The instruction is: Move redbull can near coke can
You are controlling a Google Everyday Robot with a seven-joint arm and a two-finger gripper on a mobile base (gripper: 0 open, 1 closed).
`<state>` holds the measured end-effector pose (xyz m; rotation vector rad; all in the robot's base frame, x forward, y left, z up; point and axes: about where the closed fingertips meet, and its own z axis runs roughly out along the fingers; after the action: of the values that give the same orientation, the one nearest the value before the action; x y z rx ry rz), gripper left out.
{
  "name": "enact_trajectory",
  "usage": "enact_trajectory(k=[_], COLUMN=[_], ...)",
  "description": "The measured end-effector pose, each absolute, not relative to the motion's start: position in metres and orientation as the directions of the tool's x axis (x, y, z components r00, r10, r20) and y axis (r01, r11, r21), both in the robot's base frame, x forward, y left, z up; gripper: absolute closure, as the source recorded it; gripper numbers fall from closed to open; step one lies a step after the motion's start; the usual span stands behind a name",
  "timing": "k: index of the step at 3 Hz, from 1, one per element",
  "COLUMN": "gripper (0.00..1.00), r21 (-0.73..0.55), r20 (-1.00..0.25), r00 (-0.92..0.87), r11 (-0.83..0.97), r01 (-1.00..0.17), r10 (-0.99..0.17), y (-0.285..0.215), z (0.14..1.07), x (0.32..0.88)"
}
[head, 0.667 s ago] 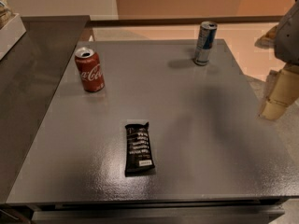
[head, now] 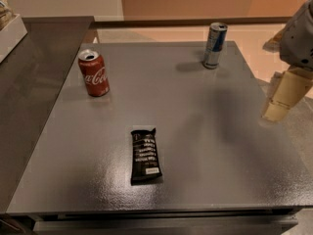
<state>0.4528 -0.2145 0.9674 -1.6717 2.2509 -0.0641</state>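
Next, my gripper needs to go to the upper half [head: 216, 36] of the redbull can and close there, because that can must move near the coke can.
The redbull can [head: 214, 45] stands upright near the far right corner of the grey table [head: 195, 131]. The coke can [head: 94, 73], red with white script, stands upright at the far left of the table. My gripper [head: 282, 98] hangs at the right edge of the view, over the table's right side, in front of and to the right of the redbull can and well apart from it. Only a cream-coloured finger shows below the arm's white housing. It holds nothing that I can see.
A black snack bar wrapper [head: 145, 155] lies flat at the front middle of the table. A darker grey counter [head: 34, 82] adjoins the table on the left, with a white box [head: 9, 33] at its far end. Floor lies beyond the far and right edges.
The gripper has shifted slightly left and up at the right edge. The cans and the snack bar have not moved.
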Motion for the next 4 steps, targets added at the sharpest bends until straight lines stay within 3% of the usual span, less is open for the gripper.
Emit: enact_trajectory(k=[2, 4], gripper=[0.00, 0.00], r21=[-0.229, -0.237], r20=[-0.364, -0.551], r00=[-0.394, -0.489], r11=[0.491, 0.688], r01=[-0.840, -0.686], r10=[-0.844, -0.677], y=[-0.208, -0.208], z=[0.934, 0.923], x=[0.527, 0.631])
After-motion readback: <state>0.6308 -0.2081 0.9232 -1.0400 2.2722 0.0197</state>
